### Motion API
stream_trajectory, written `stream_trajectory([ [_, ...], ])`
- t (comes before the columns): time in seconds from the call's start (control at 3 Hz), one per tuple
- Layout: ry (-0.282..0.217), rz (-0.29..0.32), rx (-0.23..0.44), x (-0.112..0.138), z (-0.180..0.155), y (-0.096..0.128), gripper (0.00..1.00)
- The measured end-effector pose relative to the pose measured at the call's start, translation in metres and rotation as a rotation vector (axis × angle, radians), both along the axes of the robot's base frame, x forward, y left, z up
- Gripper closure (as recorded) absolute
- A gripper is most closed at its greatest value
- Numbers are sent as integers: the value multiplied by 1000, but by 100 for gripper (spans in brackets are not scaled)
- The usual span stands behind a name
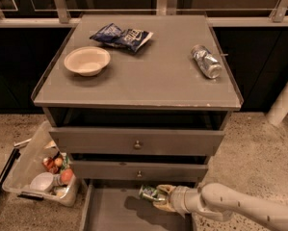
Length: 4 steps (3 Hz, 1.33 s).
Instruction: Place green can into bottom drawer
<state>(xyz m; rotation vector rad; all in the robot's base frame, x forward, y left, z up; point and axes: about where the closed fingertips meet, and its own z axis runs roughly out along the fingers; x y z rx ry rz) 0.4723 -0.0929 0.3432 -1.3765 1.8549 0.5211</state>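
The robot's gripper will release the green can onto the can's shadow on the bottom drawer's grey bottom (150,206), toward the back.
The bottom drawer (110,214) of the grey cabinet is pulled out, showing its flat grey floor. My gripper (159,197) reaches in from the lower right on a white arm and is shut on the green can (150,193). The can lies tilted on its side, held just above the drawer floor near the drawer's back, below the middle drawer's front. Its shadow falls on the floor beneath it.
On the cabinet top (138,88) lie a cream bowl (87,60), a blue chip bag (122,35) and a silver can (206,61) on its side. Two upper drawers with knobs (137,144) are nearly closed. A clear bin (42,174) of items sits on the floor at left.
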Motion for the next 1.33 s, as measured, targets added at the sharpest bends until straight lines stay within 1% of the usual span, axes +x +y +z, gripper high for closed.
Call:
stream_trajectory([
  [0.33, 13, 13, -13, 2, -35, 6, 100],
  [0.67, 25, 42, -10, 2, -74, 14, 100],
  [1.0, 29, 54, -17, 3, -110, 17, 100],
  [1.33, 22, 42, -21, 8, -138, 16, 100],
])
